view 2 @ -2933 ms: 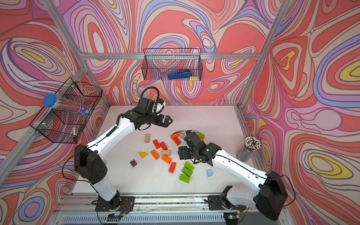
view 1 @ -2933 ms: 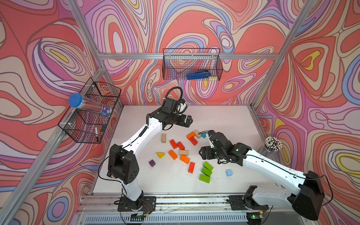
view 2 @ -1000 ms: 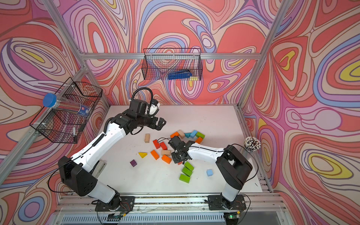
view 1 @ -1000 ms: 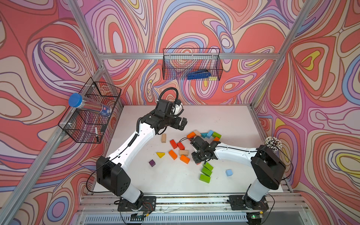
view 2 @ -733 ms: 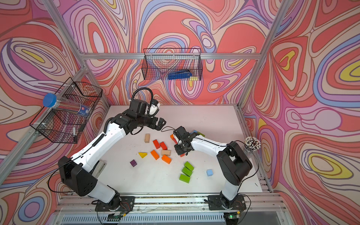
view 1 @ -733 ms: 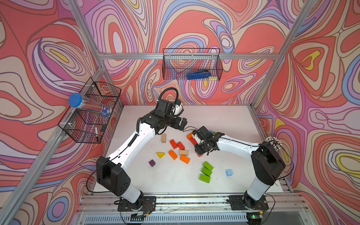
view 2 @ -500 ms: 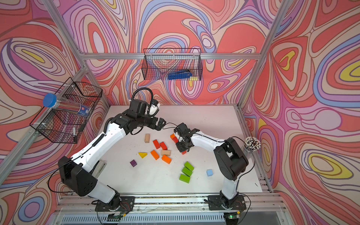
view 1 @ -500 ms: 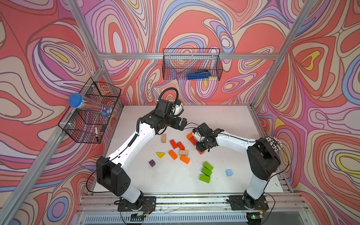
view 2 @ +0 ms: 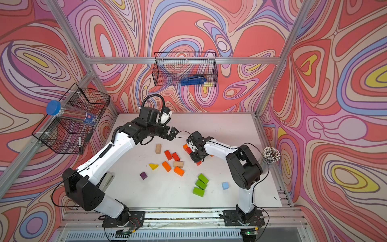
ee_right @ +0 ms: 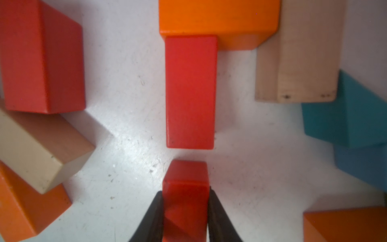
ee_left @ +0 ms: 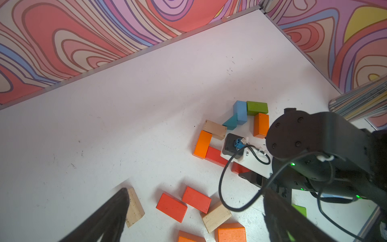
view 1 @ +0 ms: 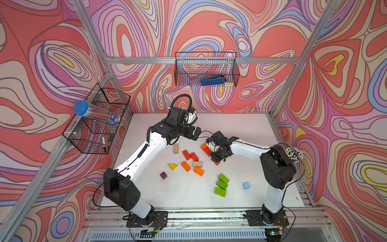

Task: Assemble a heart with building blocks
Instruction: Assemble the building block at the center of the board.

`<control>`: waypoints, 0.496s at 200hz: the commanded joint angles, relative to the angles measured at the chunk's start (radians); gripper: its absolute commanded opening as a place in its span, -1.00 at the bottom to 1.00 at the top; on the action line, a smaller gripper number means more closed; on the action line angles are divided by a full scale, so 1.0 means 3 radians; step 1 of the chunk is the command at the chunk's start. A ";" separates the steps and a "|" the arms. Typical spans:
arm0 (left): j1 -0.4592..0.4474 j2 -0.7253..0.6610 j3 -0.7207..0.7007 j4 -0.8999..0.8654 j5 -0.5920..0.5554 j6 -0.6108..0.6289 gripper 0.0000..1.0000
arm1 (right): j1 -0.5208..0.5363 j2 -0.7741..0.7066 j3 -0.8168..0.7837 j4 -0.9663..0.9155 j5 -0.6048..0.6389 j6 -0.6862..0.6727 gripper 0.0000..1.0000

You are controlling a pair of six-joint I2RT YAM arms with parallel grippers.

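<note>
The red block, now held low over the table, will go down flush [view 1: 212,157] [ee_right: 190,195] against the loose end of the lying red brick, set there by my right gripper.
My right gripper [ee_right: 185,194] is shut on a red block [ee_right: 186,184], held low over the table end to end with a lying red brick [ee_right: 190,92], a small gap between them. That brick butts against an orange brick [ee_right: 217,18] in a partial ring of building blocks [ee_left: 240,112]: orange, plain wood, teal wedge, light blue, green, orange. In both top views the right gripper [view 1: 216,159] [view 2: 196,160] covers most of its block. My left gripper [ee_left: 195,191] hangs open and empty above two loose red bricks [ee_left: 171,207] and a wood brick [ee_left: 135,207].
Loose on the table lie three green bricks [view 1: 222,184], a light blue cube [view 1: 246,185], a purple cube [view 1: 163,175], a yellow wedge [view 1: 172,166] and orange bricks [view 1: 198,171]. A pencil cup [view 1: 294,155] stands at the right edge. Wire baskets [view 1: 206,69] hang on the walls.
My right gripper has carried the red block from the middle of the table back to the red brick of the ring. The left arm has stayed still over the last second.
</note>
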 commanded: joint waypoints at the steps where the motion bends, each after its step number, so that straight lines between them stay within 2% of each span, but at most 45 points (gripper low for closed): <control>1: 0.0006 -0.0063 -0.0012 -0.0092 -0.0008 0.0073 0.99 | -0.0025 0.0066 0.0071 0.0051 -0.0042 -0.0075 -0.59; 99: 0.0007 -0.0039 -0.0017 -0.0090 0.0038 0.0063 0.99 | -0.0047 0.0159 0.0116 0.0127 -0.0046 -0.0089 -0.55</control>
